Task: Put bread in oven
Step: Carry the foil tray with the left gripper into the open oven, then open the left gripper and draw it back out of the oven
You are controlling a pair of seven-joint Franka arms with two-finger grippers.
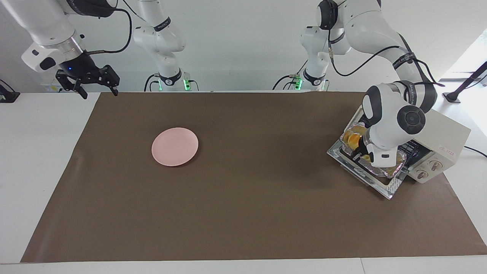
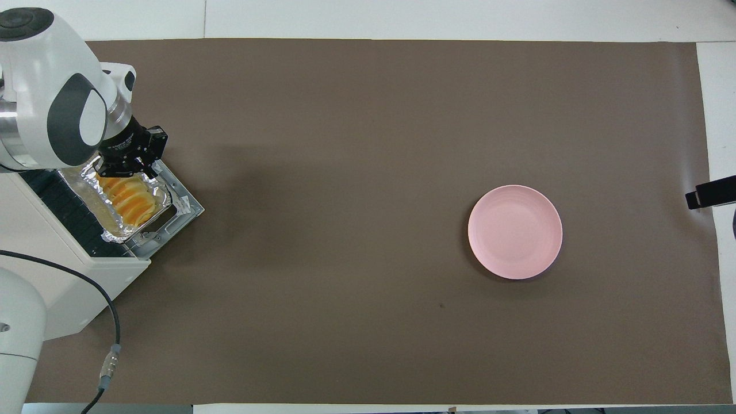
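Observation:
Next, my left gripper sets the foil tray with its bread down and lets go of it on the dark rack at the oven's opening (image 2: 69,198).
The cream-white oven (image 1: 445,144) (image 2: 69,270) stands at the left arm's end of the table with its glass door (image 1: 380,184) (image 2: 187,208) dropped open. A crinkled foil tray (image 1: 397,165) (image 2: 112,230) lies across the door and the oven mouth. The yellow-orange bread (image 1: 352,140) (image 2: 132,201) lies in it. My left gripper (image 2: 125,169) is shut, tips down at the middle of the tray's long outer side. I cannot tell whether it pinches the foil. In the facing view the wrist hides it. My right gripper (image 1: 98,91) (image 2: 710,192) waits open, raised over the mat's edge at the right arm's end.
A round pink plate (image 1: 175,146) (image 2: 514,232) sits on the brown mat (image 1: 243,213) toward the right arm's end. A cable (image 2: 112,322) runs beside the oven near the left arm's base.

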